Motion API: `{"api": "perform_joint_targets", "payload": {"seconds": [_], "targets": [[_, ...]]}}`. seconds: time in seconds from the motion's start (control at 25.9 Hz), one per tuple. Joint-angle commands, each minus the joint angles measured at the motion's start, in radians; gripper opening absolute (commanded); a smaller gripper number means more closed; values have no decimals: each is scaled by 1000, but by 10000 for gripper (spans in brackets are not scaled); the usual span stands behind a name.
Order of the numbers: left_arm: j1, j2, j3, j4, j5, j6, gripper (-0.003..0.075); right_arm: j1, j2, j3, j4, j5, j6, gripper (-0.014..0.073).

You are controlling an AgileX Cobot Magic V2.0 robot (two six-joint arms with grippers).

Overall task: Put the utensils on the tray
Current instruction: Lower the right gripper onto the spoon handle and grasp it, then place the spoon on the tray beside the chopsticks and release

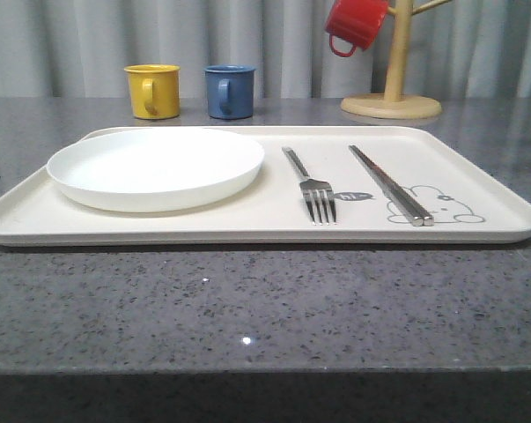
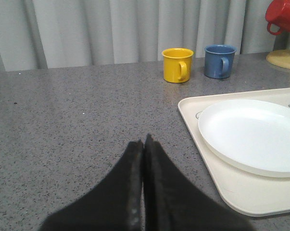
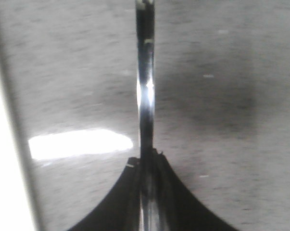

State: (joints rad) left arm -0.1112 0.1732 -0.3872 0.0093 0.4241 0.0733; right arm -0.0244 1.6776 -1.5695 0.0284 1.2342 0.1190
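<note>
My right gripper needs to release the spoon, now seemingly held over the counter, on the cream tray (image 1: 463,184), between the chopsticks and the short edge of the tray.
The cream tray (image 1: 247,236) lies across the grey counter. On it rest the white plate (image 1: 155,166) at the left, the fork (image 1: 313,189) in the middle and the chopsticks (image 1: 390,188) over the rabbit drawing at the right. My left gripper (image 2: 145,140) is shut and empty, low over bare counter just left of the tray (image 2: 241,197) and plate (image 2: 255,134). My right gripper (image 3: 145,154) is shut on a slim shiny steel handle (image 3: 145,72), seemingly the spoon's, which sticks out past the fingertips over the counter. Its far end is cut off from sight.
A yellow mug (image 1: 152,91) and a blue mug (image 1: 230,91) stand behind the tray. A red mug (image 1: 355,25) hangs on the wooden stand (image 1: 393,104) at the back right. A pale strip (image 3: 0,168), perhaps the tray's edge, borders the right wrist view.
</note>
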Motion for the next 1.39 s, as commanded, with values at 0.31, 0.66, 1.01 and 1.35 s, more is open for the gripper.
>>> {"api": "perform_joint_targets", "payload": {"seconds": [0.31, 0.66, 1.01, 1.35], "targets": [[1, 11, -28, -9, -85, -10, -18, 264, 47, -29, 33, 32, 134, -27], [1, 11, -28, -9, -85, -10, -18, 264, 133, -29, 69, -14, 143, -26], [1, 11, -28, -9, -85, -10, -18, 264, 137, -29, 71, -22, 143, 202], [1, 11, -28, -9, -85, -10, -18, 264, -55, -29, 39, -13, 88, 274]]}}
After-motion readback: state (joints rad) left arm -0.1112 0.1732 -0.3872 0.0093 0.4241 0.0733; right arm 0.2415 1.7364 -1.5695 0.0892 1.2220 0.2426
